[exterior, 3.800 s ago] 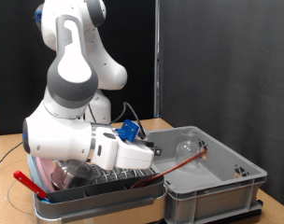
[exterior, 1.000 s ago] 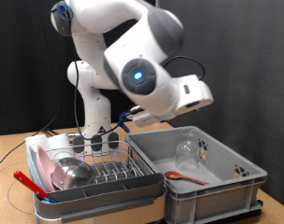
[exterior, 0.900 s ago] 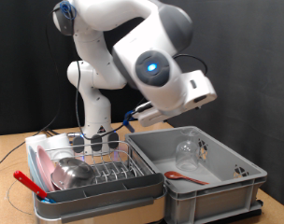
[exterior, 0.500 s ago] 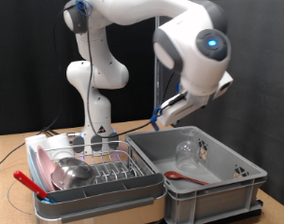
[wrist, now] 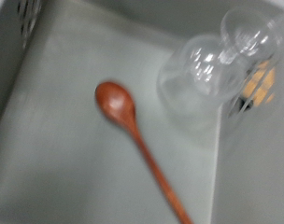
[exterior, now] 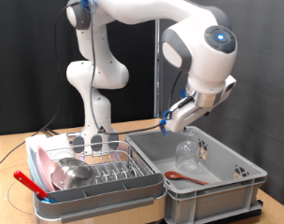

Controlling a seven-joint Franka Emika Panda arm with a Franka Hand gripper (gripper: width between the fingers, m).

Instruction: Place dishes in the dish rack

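Note:
Next, I lower my gripper to the middle of the red spoon's handle [exterior: 193, 180] [wrist: 164, 184] in the grey tub and close it there.
The dish rack [exterior: 105, 174] stands at the exterior view's lower left, with the pink plate [exterior: 42, 169] upright and the steel bowl [exterior: 75, 173] inside it. The clear glass [exterior: 187, 149] and the red long-handled spoon [exterior: 183, 175] are in the grey plastic tub [exterior: 217, 187] to the rack's right. My gripper [exterior: 172, 122] hangs above the tub, just up and left of the glass, holding nothing that shows. The wrist view shows no fingers, only the spoon [wrist: 133, 126] lying flat and the glass [wrist: 205, 73] beside it on the tub floor.
A red flat object [exterior: 28, 183] leans at the rack's left edge. The tub's walls [exterior: 147, 154] surround the glass and spoon. A black curtain hangs behind. The robot's base [exterior: 93, 131] stands behind the rack.
The arm rose from the rack at the left, swung right across the view, and now its hand hangs over the tub near the glass. The spoon lies in the tub.

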